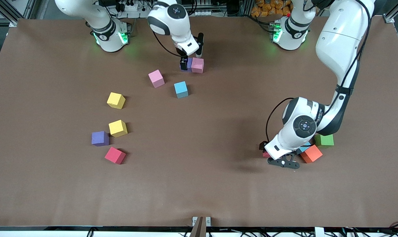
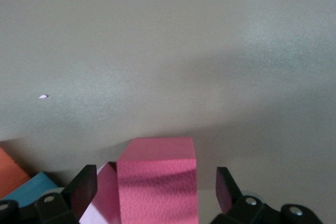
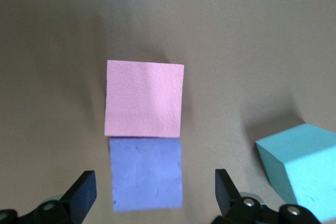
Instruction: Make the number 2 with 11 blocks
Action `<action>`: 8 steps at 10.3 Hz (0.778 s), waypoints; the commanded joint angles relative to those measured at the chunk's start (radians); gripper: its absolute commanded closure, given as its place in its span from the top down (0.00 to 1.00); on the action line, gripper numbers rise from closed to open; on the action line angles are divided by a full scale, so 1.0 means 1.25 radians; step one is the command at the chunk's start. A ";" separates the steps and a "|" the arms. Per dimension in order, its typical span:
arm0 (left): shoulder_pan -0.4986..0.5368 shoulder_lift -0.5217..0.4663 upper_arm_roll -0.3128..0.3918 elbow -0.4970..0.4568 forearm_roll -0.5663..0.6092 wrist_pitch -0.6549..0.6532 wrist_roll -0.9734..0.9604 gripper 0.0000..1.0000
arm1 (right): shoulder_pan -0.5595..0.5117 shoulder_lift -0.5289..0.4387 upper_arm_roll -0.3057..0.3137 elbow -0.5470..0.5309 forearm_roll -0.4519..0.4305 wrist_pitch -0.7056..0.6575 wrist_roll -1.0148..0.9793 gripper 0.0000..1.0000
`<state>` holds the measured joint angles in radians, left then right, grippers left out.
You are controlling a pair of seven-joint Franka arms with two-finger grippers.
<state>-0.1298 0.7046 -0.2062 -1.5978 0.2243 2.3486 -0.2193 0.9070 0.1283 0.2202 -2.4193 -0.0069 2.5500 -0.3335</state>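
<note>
My right gripper should close on the sides of the loose blue block [image 1: 181, 90] [image 3: 302, 174], the one next to the loose pink block.
My right gripper [image 1: 185, 64] [image 3: 152, 179] hangs open around a purple block [image 3: 147, 174] [image 1: 187, 62]; its fingers do not touch the block. A pink block [image 3: 144, 98] [image 1: 197, 65] touches the purple one, near the robots' bases. My left gripper [image 2: 155, 177] [image 1: 268, 150] is open and low around a red block [image 2: 156, 182] [image 1: 266, 154], with a gap on both sides. A paler pink block [image 2: 97, 203] leans against the red one. Loose blocks: pink [image 1: 156, 78], blue [image 1: 181, 89], yellow [image 1: 116, 100], yellow [image 1: 118, 128], purple [image 1: 100, 138], red [image 1: 115, 155]. No number 2 is in view.
By the left gripper lie an orange block [image 1: 311, 153], a blue block [image 1: 305, 147] partly under the arm, and a green cube [image 1: 324, 140]. The brown table [image 1: 199, 184] has bare surface in the middle and toward the front camera.
</note>
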 commanded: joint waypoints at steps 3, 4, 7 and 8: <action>-0.016 0.023 0.010 0.014 -0.047 0.013 0.001 1.00 | -0.008 -0.021 -0.103 0.221 -0.024 -0.400 0.013 1.00; -0.016 0.022 0.015 0.012 -0.047 0.012 0.000 1.00 | -0.010 0.026 -0.155 0.316 -0.122 -0.464 0.004 1.00; -0.016 0.020 0.019 -0.016 -0.048 0.012 -0.027 0.96 | -0.022 0.041 -0.183 0.382 -0.066 -0.483 0.224 1.00; -0.015 0.019 0.020 -0.023 -0.047 0.012 -0.037 0.74 | -0.022 0.048 -0.185 0.379 -0.045 -0.464 0.337 1.00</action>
<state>-0.1393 0.7348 -0.1928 -1.6093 0.1879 2.3625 -0.2446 0.8810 0.1549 -0.0106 -1.9713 -0.1089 1.9687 -0.0904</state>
